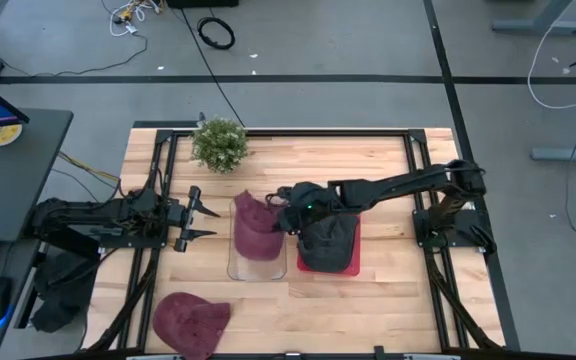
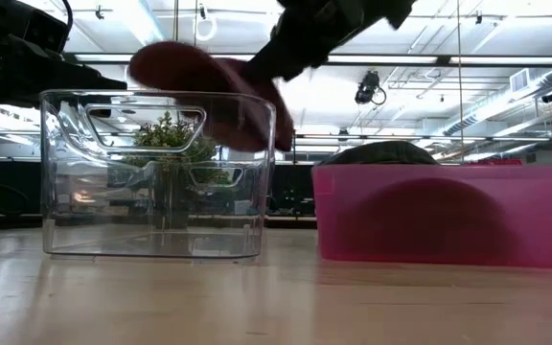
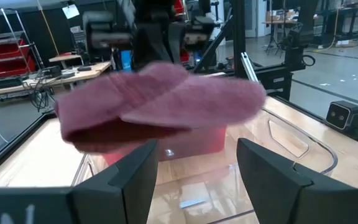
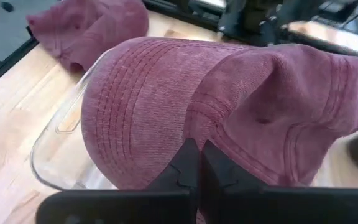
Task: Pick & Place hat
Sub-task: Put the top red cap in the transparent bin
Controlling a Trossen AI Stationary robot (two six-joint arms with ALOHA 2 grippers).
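Observation:
My right gripper has a spot for the maroon hat, which hangs over the clear bin now. It will let go of the hat in the middle of the clear bin (image 1: 259, 248), beside the pink bin.
A maroon hat (image 1: 256, 225) hangs over the clear bin (image 1: 258, 268), its brim just above the rim in the low view (image 2: 209, 91). My right gripper (image 4: 199, 168) reaches in from the table's right and is shut on this hat. My left gripper (image 3: 197, 168) is open and waits left of the clear bin (image 3: 291, 140), touching nothing. A dark hat (image 1: 328, 240) lies in the pink bin (image 1: 353, 266). A second maroon hat (image 1: 190, 322) lies on the table's near left part. My right gripper pinches the maroon hat between its two fingers where the stitched brim meets the crown (image 4: 194, 134). It comes from the table's right, slanting down. The hat is lifted clear, roughly level, over the clear bin (image 4: 55, 137).
A small potted plant (image 1: 219, 143) stands near the table's far edge, behind the clear bin. The pink bin (image 2: 448, 216) sits right beside the clear bin (image 2: 151, 172). Bare wood lies along the near edge, right of the second maroon hat (image 4: 86, 25).

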